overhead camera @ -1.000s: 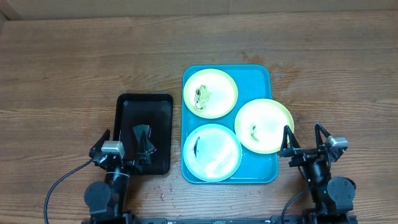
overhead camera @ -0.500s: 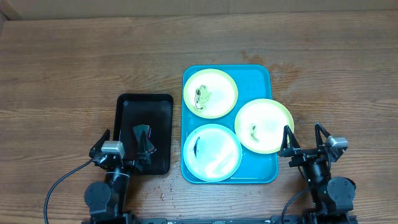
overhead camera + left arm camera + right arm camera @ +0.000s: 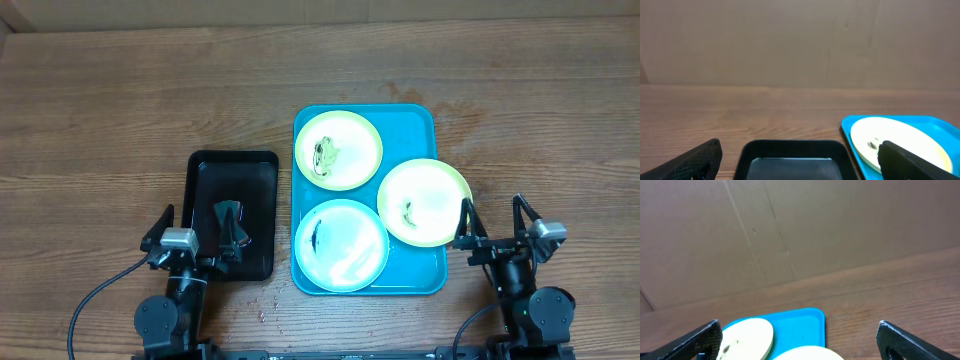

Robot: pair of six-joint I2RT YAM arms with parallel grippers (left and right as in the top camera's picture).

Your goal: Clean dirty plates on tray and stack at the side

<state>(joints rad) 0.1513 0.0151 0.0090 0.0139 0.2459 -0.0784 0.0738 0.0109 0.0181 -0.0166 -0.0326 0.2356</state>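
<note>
I need to close my right gripper on the light-blue plate's rim [image 3: 387, 257], on the side that is nearest to the yellow-green rimmed plate overhanging the turquoise tray.
The turquoise tray [image 3: 415, 128] lies at the table's middle right and holds three plates. A yellow-green rimmed plate [image 3: 339, 150] with a dark smear sits at its far end. A second yellow-green rimmed plate [image 3: 424, 202] overhangs the tray's right rim. A light-blue rimmed plate [image 3: 341, 245] sits at its near left. My left gripper [image 3: 194, 227] is open and empty over the near end of the black tray [image 3: 235, 175]. My right gripper [image 3: 493, 220] is open and empty just right of the tray. The wrist views show the tray [image 3: 846, 130] [image 3: 805, 325] and the far plate [image 3: 900, 142] [image 3: 747, 337].
The smaller black tray, which also shows in the left wrist view [image 3: 792, 155], lies left of the turquoise tray, with a dark object [image 3: 229, 215] on it near my left fingers. A cardboard wall [image 3: 805, 225] stands at the table's far edge. Bare wood surrounds both trays.
Both grippers have risen very slightly. The plates and trays have not moved.
</note>
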